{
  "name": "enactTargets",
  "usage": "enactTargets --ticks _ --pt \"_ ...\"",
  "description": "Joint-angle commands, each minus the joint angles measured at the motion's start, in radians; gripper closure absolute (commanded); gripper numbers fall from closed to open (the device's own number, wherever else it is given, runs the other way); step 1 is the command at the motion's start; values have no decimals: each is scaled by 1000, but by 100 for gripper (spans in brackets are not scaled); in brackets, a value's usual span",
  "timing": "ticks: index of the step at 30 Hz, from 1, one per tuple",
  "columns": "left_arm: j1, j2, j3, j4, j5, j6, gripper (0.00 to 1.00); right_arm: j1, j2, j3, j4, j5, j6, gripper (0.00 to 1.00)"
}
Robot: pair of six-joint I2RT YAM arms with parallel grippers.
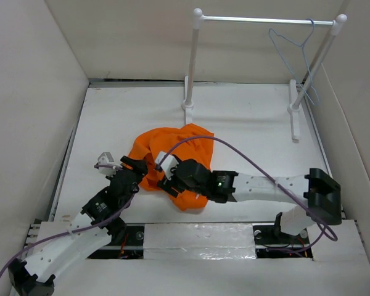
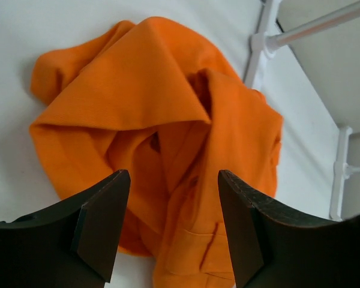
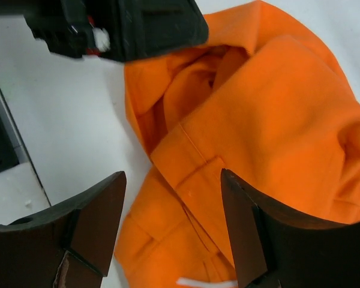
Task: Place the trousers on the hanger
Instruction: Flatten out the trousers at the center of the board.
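Observation:
Next, my left gripper closes on the outer corner point(image 1: 133, 156) point(image 2: 46, 119) of the top fold of the orange trousers, on the side of the pile farthest from my right gripper.
The orange trousers point(image 1: 176, 148) lie crumpled in a heap near the middle of the white table. The thin pale hanger point(image 1: 300, 47) hangs on the rail at the far right, away from both arms. My left gripper point(image 1: 135, 168) stands open at the heap's near left edge. In the left wrist view it point(image 2: 171, 204) hovers over folded orange cloth point(image 2: 144, 96), with nothing between its fingers point(image 2: 102, 222). My right gripper point(image 1: 166, 176) is open just beside it. In the right wrist view it point(image 3: 171, 210) straddles a seamed, folded part of the trousers point(image 3: 198, 174) without pinching it.
A white two-post rail stand point(image 1: 265, 20) stands at the back, its feet point(image 1: 187, 105) on the table. White walls enclose the left, back and right sides. The left gripper's black body point(image 3: 120, 24) sits close ahead of the right gripper. A purple cable point(image 1: 246, 157) arcs over the right arm.

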Motion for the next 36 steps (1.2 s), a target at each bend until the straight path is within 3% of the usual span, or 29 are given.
enactTargets --ticks 1,7,11,21,24,27,28,30,34,36 --pt "1 -14 -36 -25 -88 -124 43 54 87 93 99 126 -9 30" --pt "22 23 -97 12 -159 -183 46 92 244 183 100 288 0 32" --pt "71 78 -125 66 -130 -164 49 103 316 200 105 419 39 34" --pt "395 78 -197 268 160 41 49 103 373 150 170 530 92 39" --pt "433 103 -228 337 229 58 49 94 385 151 150 542 133 48" --pt "445 142 -221 359 255 72 49 83 365 137 143 530 156 72" --pt "445 156 -223 380 264 75 49 83 350 119 145 546 159 86" --pt "445 175 -225 403 278 77 49 83 284 90 156 562 161 97" --pt "445 221 -229 461 309 83 53 63 165 48 142 571 135 100" --pt "445 250 -234 489 321 84 62 33 108 32 101 580 133 100"
